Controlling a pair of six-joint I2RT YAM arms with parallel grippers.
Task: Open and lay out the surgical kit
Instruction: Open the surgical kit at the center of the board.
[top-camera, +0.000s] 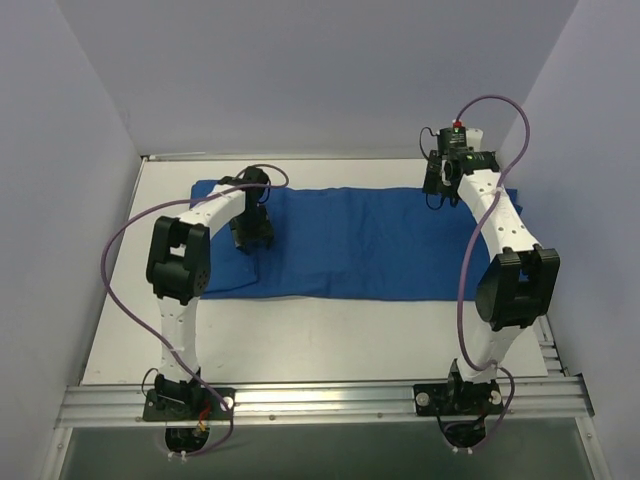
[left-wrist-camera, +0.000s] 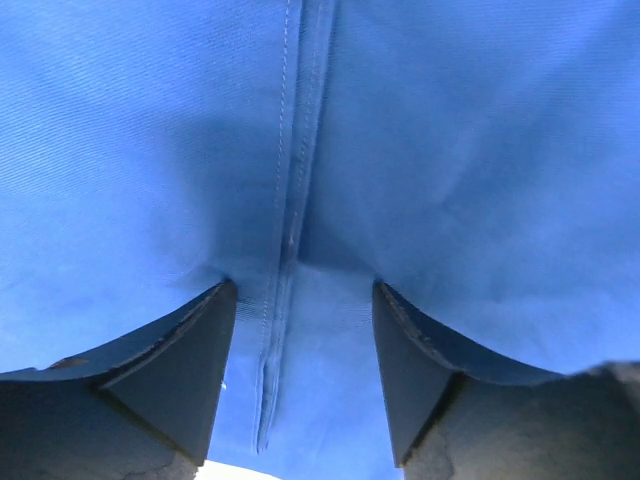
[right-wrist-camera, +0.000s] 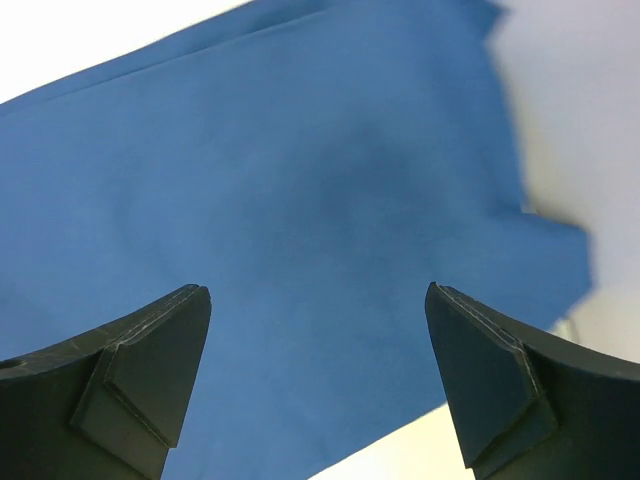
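The drape's end flap is doubled over and its hem is loose between open gripper fingers. My left gripper will pinch the flap's stitched hem (left-wrist-camera: 281, 285) and pull the flap open.
The deep-blue cloth drape (top-camera: 360, 240) lies folded in a long band across the far half of the table. The steel tray and the instruments are hidden. My left gripper (top-camera: 250, 238) is down on the drape's left part, open, its fingertips (left-wrist-camera: 215, 300) pressing into the cloth on both sides of a stitched hem (left-wrist-camera: 290, 200). My right gripper (top-camera: 440, 180) is open and empty, held above the drape's far right end; the right wrist view shows the cloth (right-wrist-camera: 300, 200) and its ragged right edge below the spread fingers (right-wrist-camera: 460, 310).
The white table (top-camera: 330, 340) lies in front of the drape. White walls close in at the left, back and right. A metal rail (top-camera: 320, 400) carries the arm bases along the near edge.
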